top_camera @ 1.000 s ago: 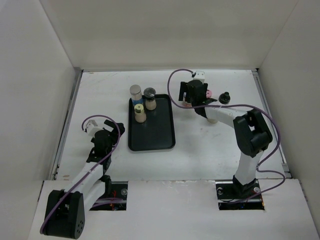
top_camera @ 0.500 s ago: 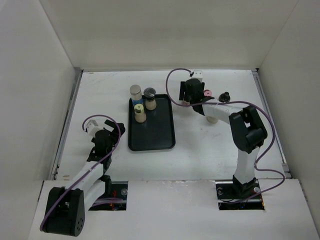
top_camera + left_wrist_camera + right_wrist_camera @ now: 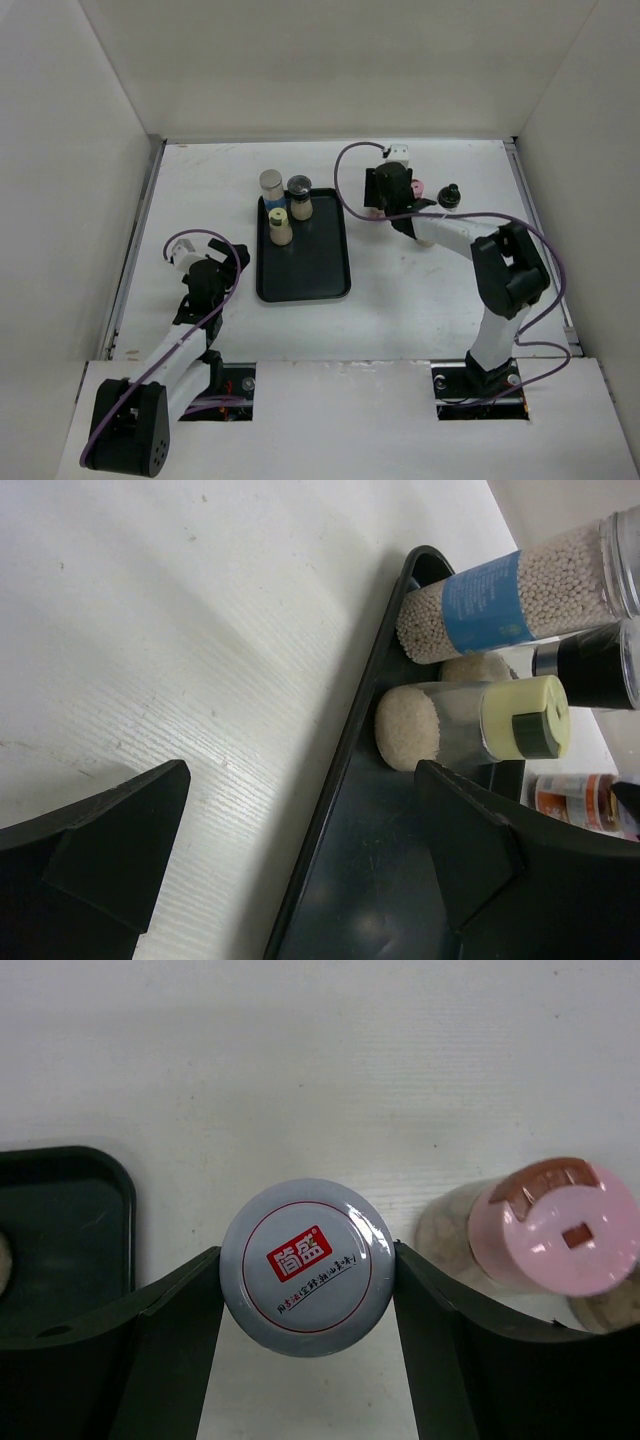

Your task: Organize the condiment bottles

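My right gripper will let go of the grey-lidded bottle in the black tray (image 3: 279, 252), just in front of the yellow-lidded bottle. The yellow-lidded bottle now stands upright inside the black tray.
My right gripper (image 3: 306, 1252) is shut on the grey lid of a condiment bottle (image 3: 306, 1267) that stands upright on the table just right of the black tray (image 3: 60, 1200). A pink-lidded bottle (image 3: 553, 1225) stands close to its right, next to my right finger. In the top view my right gripper (image 3: 386, 190) hides the grey lid; the pink lid (image 3: 418, 188) and a black-lidded bottle (image 3: 450, 193) stand beside it. Three bottles stand in the tray's far-left corner (image 3: 281, 205). My left gripper (image 3: 300, 770) is open and empty at the tray's left rim (image 3: 340, 810), facing the yellow-lidded bottle (image 3: 470, 725).
The black tray (image 3: 310, 265) lies in the middle of the table. White walls enclose the table at the back and on both sides. My left arm (image 3: 200, 290) lies low to the left of the tray.
My right wrist shifted slightly left and back again at the grey-lidded bottle. The left arm and the bottles in the tray have not moved.
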